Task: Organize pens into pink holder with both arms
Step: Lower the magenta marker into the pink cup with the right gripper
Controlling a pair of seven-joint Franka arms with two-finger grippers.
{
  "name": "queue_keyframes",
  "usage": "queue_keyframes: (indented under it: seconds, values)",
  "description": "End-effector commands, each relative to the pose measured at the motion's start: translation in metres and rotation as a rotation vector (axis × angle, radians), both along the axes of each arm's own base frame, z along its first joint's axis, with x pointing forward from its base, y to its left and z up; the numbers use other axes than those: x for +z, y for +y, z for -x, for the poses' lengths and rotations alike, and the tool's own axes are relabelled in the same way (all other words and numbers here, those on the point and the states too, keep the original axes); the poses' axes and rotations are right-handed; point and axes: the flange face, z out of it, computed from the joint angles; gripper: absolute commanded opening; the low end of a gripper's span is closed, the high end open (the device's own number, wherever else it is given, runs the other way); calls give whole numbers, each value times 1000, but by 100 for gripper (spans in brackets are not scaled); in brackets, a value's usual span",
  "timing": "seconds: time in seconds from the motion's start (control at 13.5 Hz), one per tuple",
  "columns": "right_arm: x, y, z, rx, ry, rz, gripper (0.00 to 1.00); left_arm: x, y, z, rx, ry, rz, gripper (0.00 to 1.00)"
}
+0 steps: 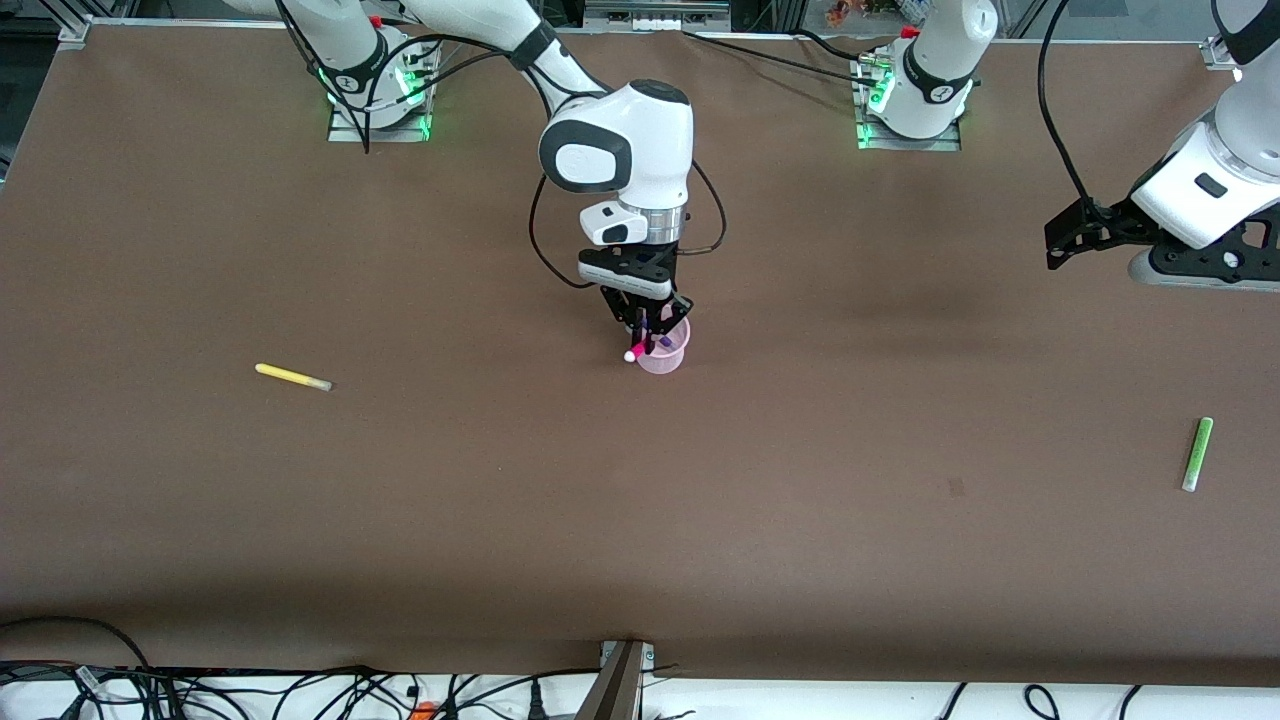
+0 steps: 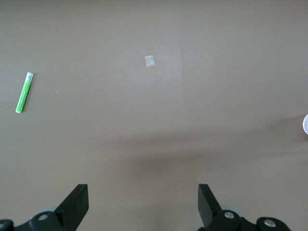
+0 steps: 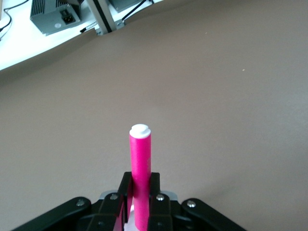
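Note:
Next, my right gripper lets go of the magenta pen so that it sits next to the purple pen in the pink holder [image 1: 650, 344].
The pink holder [image 1: 668, 360] stands mid-table. My right gripper [image 1: 650, 330] is over its rim, shut on the magenta pen [image 1: 636, 352]. In the right wrist view the pen [image 3: 140, 163] stands out from between the fingers of the gripper [image 3: 140, 185], white end outward. The purple pen [image 1: 665, 341] shows inside the holder. The yellow pen [image 1: 292, 377] lies flat toward the right arm's end. The lime green pen [image 1: 1197, 453] lies flat toward the left arm's end, also in the left wrist view [image 2: 24, 92]. My left gripper [image 1: 1062, 240] waits in the air there, open and empty [image 2: 143, 202].
A small pale mark [image 2: 149, 61] sits on the brown tabletop, between the holder and the green pen [image 1: 956, 487]. Cables and a metal bracket [image 1: 622, 680] run along the table's edge nearest the front camera. The arm bases [image 1: 915, 100] stand at the farthest edge.

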Motion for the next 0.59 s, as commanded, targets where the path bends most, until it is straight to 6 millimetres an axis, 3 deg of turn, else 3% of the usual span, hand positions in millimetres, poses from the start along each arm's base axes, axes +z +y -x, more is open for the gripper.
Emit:
queue_keyframes:
  seconds: [0.0, 0.52]
  values:
    - [-2, 11, 8, -35, -47, 1, 0, 6, -3, 1, 7, 3, 17, 100]
    - [-22, 18, 18, -40, -33, 6, 0, 11, -3, 3, 6, 6, 16, 100]
